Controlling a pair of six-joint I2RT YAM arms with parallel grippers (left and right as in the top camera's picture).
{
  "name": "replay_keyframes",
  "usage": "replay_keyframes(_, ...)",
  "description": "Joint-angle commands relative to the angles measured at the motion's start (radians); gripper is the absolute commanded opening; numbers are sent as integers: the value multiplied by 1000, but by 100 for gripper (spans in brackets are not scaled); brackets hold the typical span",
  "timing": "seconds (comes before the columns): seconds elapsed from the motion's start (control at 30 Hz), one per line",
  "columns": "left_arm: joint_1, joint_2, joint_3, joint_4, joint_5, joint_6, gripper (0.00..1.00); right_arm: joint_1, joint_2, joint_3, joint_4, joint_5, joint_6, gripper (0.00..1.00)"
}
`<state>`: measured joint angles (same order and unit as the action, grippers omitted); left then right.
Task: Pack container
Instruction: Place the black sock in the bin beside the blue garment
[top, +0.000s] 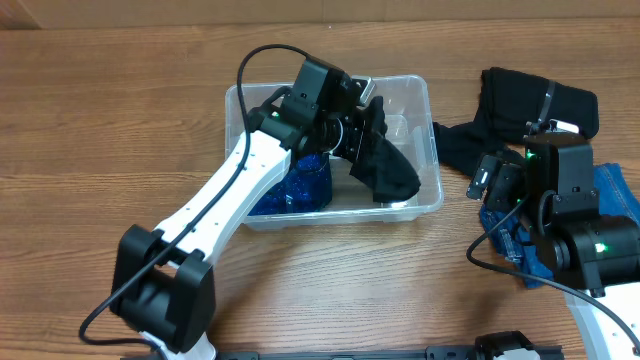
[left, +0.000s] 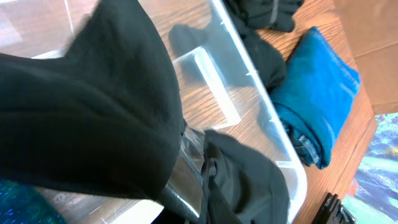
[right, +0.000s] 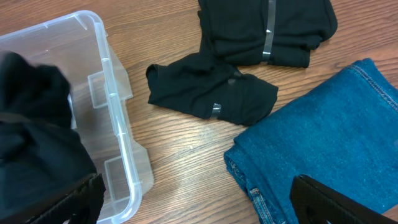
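Observation:
The robot's right gripper should next move to the small black garment's middle (top: 484, 147) (right: 217, 93), between the container and the larger black garment, and close there.
The clear plastic container (top: 432, 150) stands mid-table. My left gripper (top: 352, 132) is inside it, over its right half, shut on a black garment (top: 388, 170) that hangs down from the jaws into the bin. In the left wrist view this garment (left: 93, 112) fills most of the frame, and the container's rim (left: 249, 71) runs past it. A blue glittery item (top: 300, 188) lies in the bin's left half. My right gripper (right: 199, 205) is open and empty. It hovers over bare table between the container's corner (right: 118, 124) and folded blue jeans (right: 336, 137).
To the right of the container lie the folded jeans (top: 618, 195), a small black garment (right: 211, 93) and a larger black garment with a grey stripe (right: 264, 31). A cable loops from the left arm over the bin's back left corner (top: 245, 70).

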<state>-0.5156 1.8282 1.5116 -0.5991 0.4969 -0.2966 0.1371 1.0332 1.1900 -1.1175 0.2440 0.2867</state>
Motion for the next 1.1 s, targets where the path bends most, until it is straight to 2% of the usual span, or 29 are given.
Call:
replay_keyframes(0.0,5,58,11,-2,29,-26,46,-4,-1,25,4,-2,-3,100)
replay_keyframes(0.03,5,61,11,-12,34,-26,77,-4,-1,25,4,-2,-2,100)
replay_keyframes(0.07,5,61,11,-28,32,-24,100,-4,-1,25,4,-2,-3,100)
replay_keyframes(0.23,33,46,36,-144,31,-17,100,-4,-1,25,3,-2,-2,100)
replay_keyframes(0.37,85,-29,132,-252,5,32,100,-4,-1,25,3,-2,-2,100)
replay_keyframes(0.43,103,-72,185,-303,-64,36,100,-4,-1,25,3,-2,-2,100)
replay_keyframes(0.5,137,-133,253,-406,-225,30,100,-4,-1,25,4,-2,-2,100)
replay_keyframes(0.6,236,-229,298,-542,-394,-39,100,-4,-1,25,38,6,43,100)
replay_keyframes(0.67,351,-301,298,-604,-407,-44,100,-4,4,25,123,40,117,100)
replay_keyframes(0.77,490,-354,298,-670,-399,-44,100,-5,76,25,278,48,146,100)
replay_keyframes(0.8,513,-359,298,-686,-398,-43,100,-11,108,25,294,47,186,100)
replay_keyframes(0.87,555,-359,298,-732,-399,-40,100,-48,220,25,285,42,380,100)
replay_keyframes(0.93,561,-357,297,-743,-399,-32,100,-116,332,25,260,-30,650,100)
replay_keyframes(1.0,560,-357,297,-740,-399,-29,100,-189,420,25,321,-202,764,100)
replay_keyframes(1.07,560,-357,297,-740,-399,-29,100,-227,473,25,395,-315,777,100)
